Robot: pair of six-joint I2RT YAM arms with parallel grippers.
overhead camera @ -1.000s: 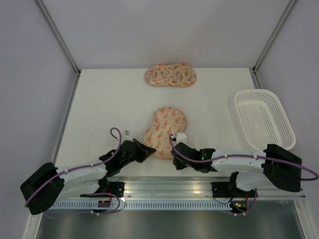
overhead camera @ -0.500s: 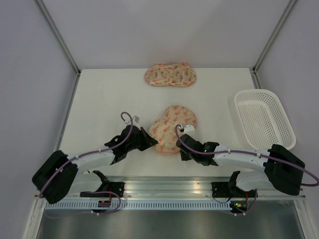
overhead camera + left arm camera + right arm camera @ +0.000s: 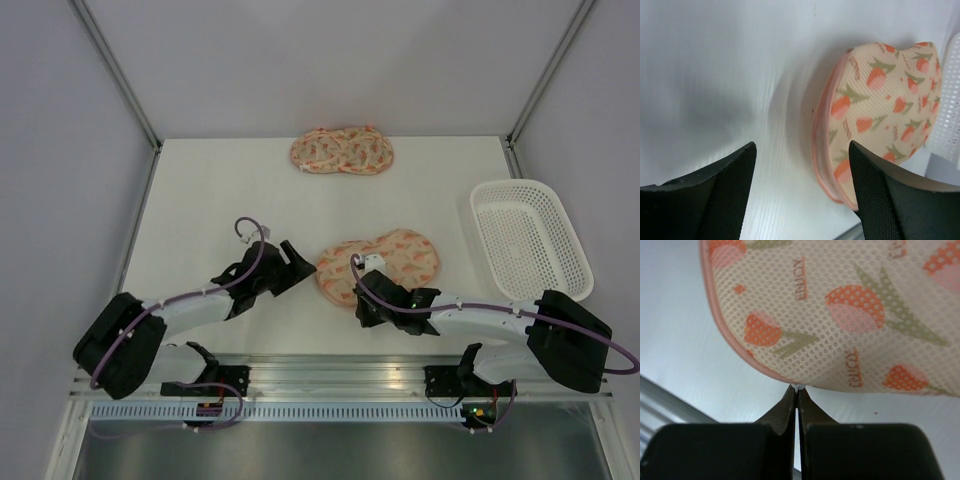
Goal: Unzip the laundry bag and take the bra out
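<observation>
My right gripper is holding the white tab while the laundry bag's pink trim curves away from it, so next my left gripper pinches the bag's loose end (image 3: 326,262) and pulls it straight.
The laundry bag (image 3: 380,265), a pink-orange two-lobed pouch with carrot print, lies crosswise at the table's middle front. My left gripper (image 3: 301,267) stands open at the bag's left end. In the left wrist view the pink-trimmed end of the laundry bag (image 3: 875,115) lies between the spread fingers, close to the right finger (image 3: 880,195), and is not gripped. My right gripper (image 3: 364,292) is at the bag's near edge. In the right wrist view that gripper (image 3: 798,388) is shut on a small white tab on the rim of the laundry bag (image 3: 840,305). The bra is hidden.
A paler twin pouch (image 3: 342,151) lies at the back of the table. A white lattice basket (image 3: 530,240) stands at the right edge, and the basket (image 3: 951,100) also shows at the right border of the left wrist view. Aluminium rails run along the near edge.
The bag has swung from lengthwise to crosswise and shifted right. My left gripper has opened and let go of the bag's left end. The right gripper stays shut on the rim.
</observation>
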